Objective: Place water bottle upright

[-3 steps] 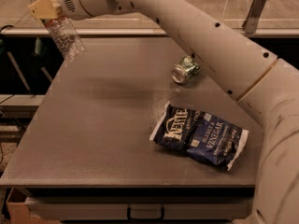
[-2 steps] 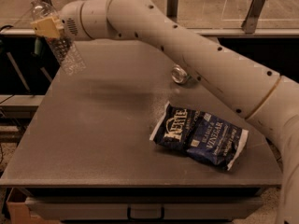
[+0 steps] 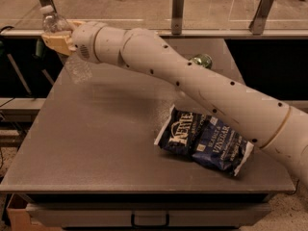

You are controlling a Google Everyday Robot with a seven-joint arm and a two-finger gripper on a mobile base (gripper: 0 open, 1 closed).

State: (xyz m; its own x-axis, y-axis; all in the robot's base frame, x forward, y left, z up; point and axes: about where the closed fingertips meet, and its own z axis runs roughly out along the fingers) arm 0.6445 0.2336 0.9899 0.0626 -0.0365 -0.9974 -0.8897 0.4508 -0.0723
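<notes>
The bottle will be released upright on the grey table's far corner [image 3: 83,97], opposite the green can.
The water bottle [image 3: 65,42] is a small clear ribbed plastic bottle with a white cap. It is held nearly upright, cap up, leaning a little to the left, over the far left corner of the grey table [image 3: 106,138]. My gripper [image 3: 57,38] is shut on the water bottle around its middle, with tan fingers [image 3: 57,43] on either side. The bottle's base hangs a little above the table top. My white arm reaches across the table from the lower right.
A green metal can [image 3: 202,60] lies on its side at the back of the table, partly behind my arm. A dark blue chip bag [image 3: 204,141] lies flat at the front right. A glass rail with metal posts runs behind the table.
My gripper has carried the water bottle a little to the right and lower, and the bottle stands more upright. The can and the chip bag have not moved.
</notes>
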